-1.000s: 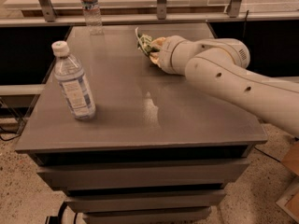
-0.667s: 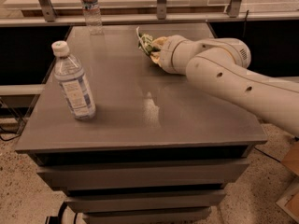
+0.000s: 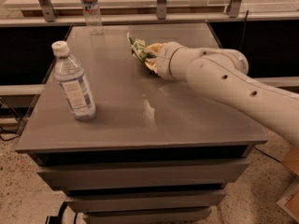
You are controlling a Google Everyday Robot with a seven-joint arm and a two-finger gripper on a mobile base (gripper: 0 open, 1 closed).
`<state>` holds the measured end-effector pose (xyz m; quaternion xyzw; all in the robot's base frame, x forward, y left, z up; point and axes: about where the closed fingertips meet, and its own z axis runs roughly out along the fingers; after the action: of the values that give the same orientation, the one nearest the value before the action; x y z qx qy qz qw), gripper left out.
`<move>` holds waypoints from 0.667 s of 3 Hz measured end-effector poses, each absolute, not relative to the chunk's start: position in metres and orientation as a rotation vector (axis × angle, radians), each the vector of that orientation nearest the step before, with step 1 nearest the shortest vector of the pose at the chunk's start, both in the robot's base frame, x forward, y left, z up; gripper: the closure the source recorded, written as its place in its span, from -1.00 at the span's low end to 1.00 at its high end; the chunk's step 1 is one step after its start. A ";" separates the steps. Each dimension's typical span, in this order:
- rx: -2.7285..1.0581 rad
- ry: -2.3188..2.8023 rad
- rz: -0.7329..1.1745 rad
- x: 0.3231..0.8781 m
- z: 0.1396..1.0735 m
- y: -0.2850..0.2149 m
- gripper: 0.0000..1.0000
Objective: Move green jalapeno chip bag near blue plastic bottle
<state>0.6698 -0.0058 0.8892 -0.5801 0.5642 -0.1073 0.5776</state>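
Note:
The robot's gripper needs to release the green jalapeno chip bag on the grey table [image 3: 123, 83] next to the blue plastic bottle, facing the robot's arm. The bag is now at the table's back middle.
The green jalapeno chip bag [image 3: 138, 47] is at the back middle of the grey table [image 3: 154, 120], crumpled and sticking up out of my gripper [image 3: 148, 56]. The gripper reaches in from the right and is shut on the bag's right end, low over the table top. The clear plastic bottle [image 3: 73, 82] stands upright near the table's front left, with a white cap and a pale blue-and-white label. It is well apart from the bag, to its left and nearer the front.
A second clear bottle with a dark blue label band [image 3: 90, 8] stands at the table's back left edge. Metal rail posts [image 3: 161, 1] and a shelf run behind the table. My white arm [image 3: 233, 85] crosses the table's right side.

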 end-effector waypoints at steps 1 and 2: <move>-1.372 1.303 -0.188 0.651 0.890 -0.018 1.00; -1.419 1.225 -0.139 0.623 0.905 -0.015 1.00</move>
<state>0.6234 -0.0148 0.9050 -0.6095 0.5263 -0.0597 0.5899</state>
